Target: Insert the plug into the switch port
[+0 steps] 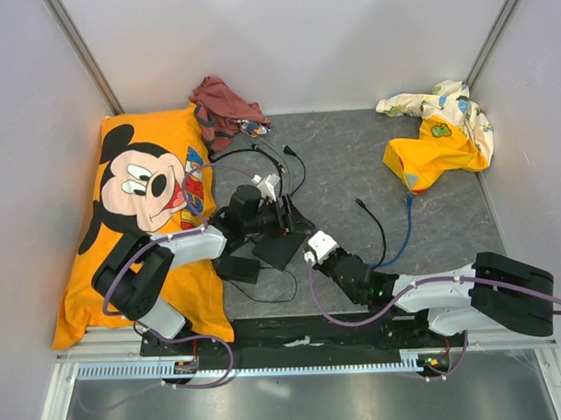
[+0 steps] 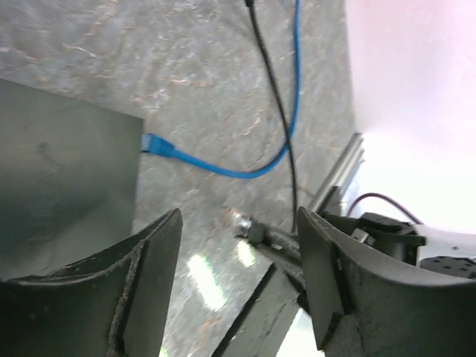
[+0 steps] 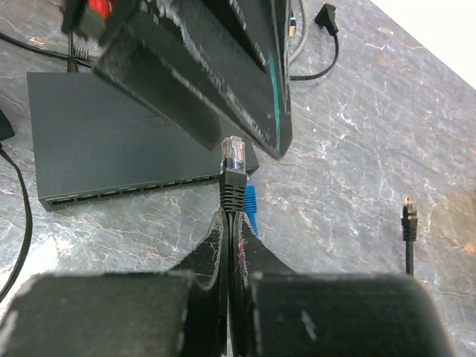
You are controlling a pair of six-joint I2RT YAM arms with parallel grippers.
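I need to open my right gripper, which holds the black cable behind the plug's sleeve, and take the sleeve itself [image 3: 233, 192] while my left gripper keeps the plug steady.
The switch [image 3: 126, 134] is a thin flat black box lying on the grey table, with a row of ports [image 3: 149, 187] along its near edge. My right gripper [image 3: 236, 223] is shut on a black cable just behind its clear plug [image 3: 234, 156]. The plug points up, close to the switch's right corner and outside the ports. My left gripper [image 2: 239, 223] hangs open and empty above the switch's [image 2: 67, 171] right part. In the top view both grippers meet at the switch [image 1: 280, 251], the left gripper [image 1: 282, 214] behind it and the right gripper [image 1: 312, 255] at its right.
A blue cable's plug [image 2: 156, 143] lies at the switch's edge. A loose black plug [image 3: 408, 219] lies to the right. A black adapter brick [image 1: 236, 269] sits left of the switch. A Mickey pillow [image 1: 142, 206], a red cloth [image 1: 226, 106] and a yellow cloth [image 1: 439, 135] ring the work area.
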